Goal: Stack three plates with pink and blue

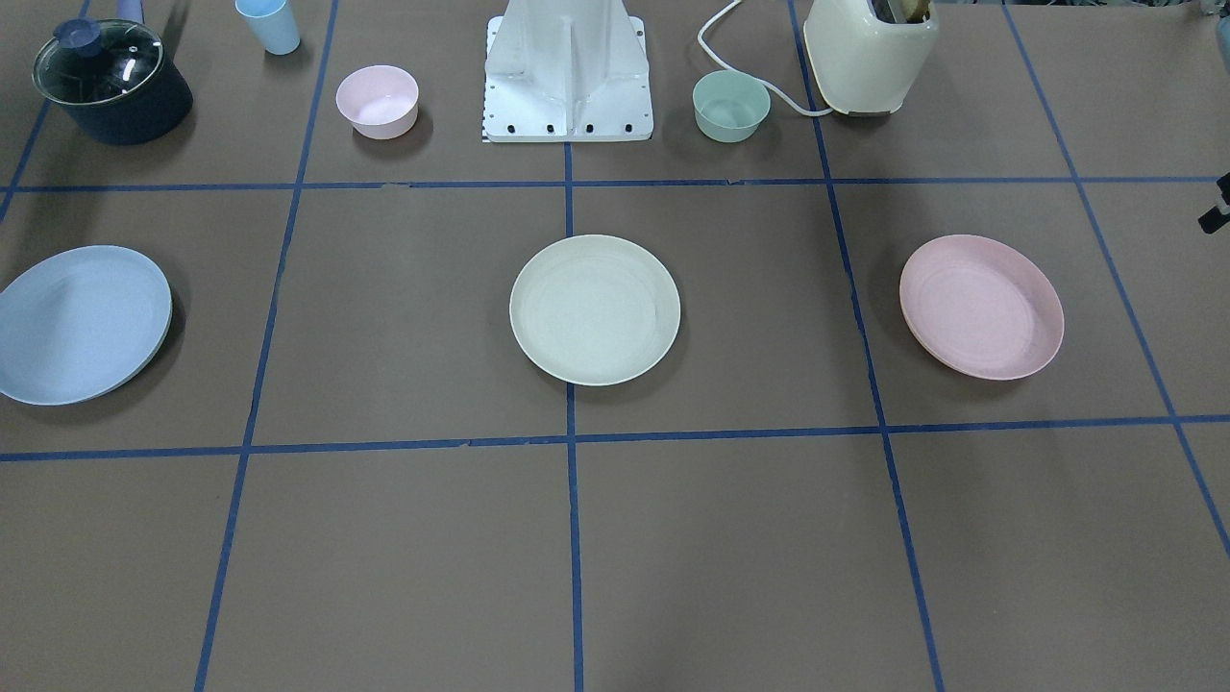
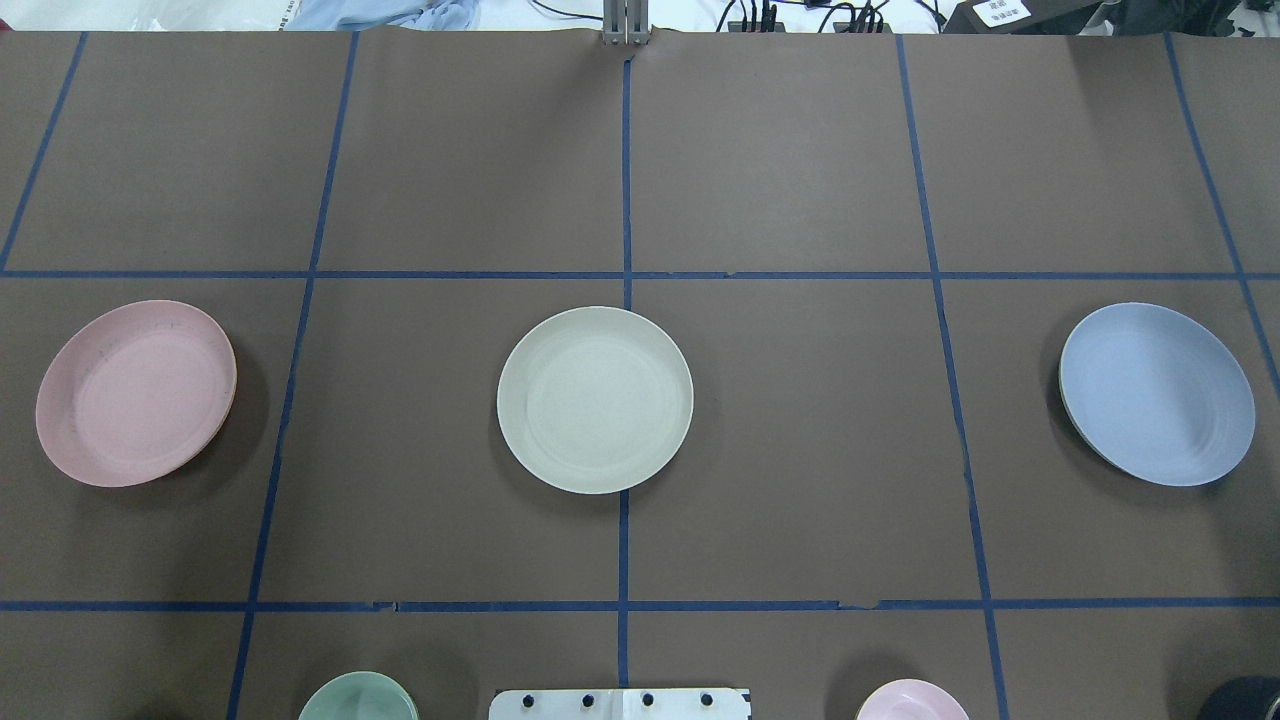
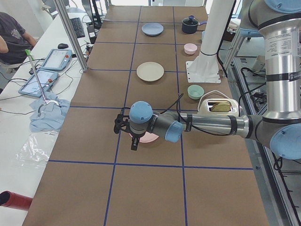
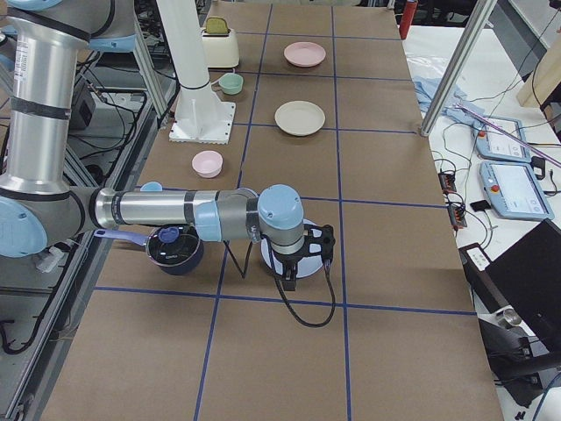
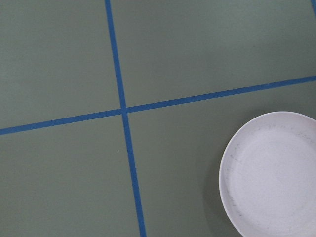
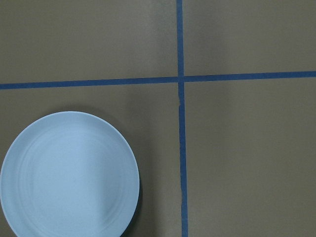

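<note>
The pink plate is next for my left gripper, which should go to it and close on its rim's side (image 1: 1058, 299) (image 5: 221, 196) farthest from the cream plate.
Three plates lie apart in a row on the brown table. The cream plate (image 1: 595, 309) is in the middle, the pink plate (image 1: 981, 306) on my left side, the light blue plate (image 1: 82, 323) on my right side. They also show in the overhead view: cream (image 2: 595, 399), pink (image 2: 136, 392), blue (image 2: 1157, 393). My left gripper (image 3: 134, 143) hangs over the pink plate (image 5: 274, 173). My right gripper (image 4: 287, 279) hangs over the blue plate (image 6: 69, 174). Both grippers are open. No fingers show in the wrist views.
Along the robot's edge stand a lidded dark pot (image 1: 110, 82), a blue cup (image 1: 269, 24), a small pink bowl (image 1: 377, 101), the white robot base (image 1: 567, 77), a small green bowl (image 1: 731, 106) and a cream toaster (image 1: 870, 53).
</note>
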You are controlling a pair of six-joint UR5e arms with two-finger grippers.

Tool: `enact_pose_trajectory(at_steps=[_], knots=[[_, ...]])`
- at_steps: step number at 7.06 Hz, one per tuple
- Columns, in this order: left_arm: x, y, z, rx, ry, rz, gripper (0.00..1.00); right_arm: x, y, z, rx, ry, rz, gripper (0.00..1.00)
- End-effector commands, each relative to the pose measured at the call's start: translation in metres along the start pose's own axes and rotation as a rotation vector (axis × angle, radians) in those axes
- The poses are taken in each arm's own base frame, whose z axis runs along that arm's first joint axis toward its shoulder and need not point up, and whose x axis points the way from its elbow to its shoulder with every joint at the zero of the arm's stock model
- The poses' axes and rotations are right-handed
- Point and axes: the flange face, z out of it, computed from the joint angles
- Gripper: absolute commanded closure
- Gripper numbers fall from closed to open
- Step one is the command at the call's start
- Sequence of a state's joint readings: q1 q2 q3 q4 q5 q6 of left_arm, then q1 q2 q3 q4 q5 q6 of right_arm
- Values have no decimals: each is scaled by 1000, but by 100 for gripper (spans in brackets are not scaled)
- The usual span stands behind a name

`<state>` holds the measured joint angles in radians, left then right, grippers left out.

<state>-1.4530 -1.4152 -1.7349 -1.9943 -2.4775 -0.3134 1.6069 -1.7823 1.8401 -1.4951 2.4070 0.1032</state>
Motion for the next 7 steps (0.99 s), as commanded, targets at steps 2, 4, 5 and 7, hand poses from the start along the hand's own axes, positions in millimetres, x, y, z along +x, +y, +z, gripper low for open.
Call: enact_pose_trajectory(at_steps=[2, 4, 5, 7], knots=[[-1, 27, 89, 81, 11, -144, 0, 0, 2, 0, 19, -3, -23, 0], [24, 46, 148, 75, -14, -191, 1, -1, 2, 0, 24, -7, -28, 0], [45, 53, 171, 37, -10, -166, 6, -2, 2, -1, 26, -7, -30, 0], [56, 59, 185, 1, -8, -140, 24, -2, 1, -1, 29, -6, -33, 0]])
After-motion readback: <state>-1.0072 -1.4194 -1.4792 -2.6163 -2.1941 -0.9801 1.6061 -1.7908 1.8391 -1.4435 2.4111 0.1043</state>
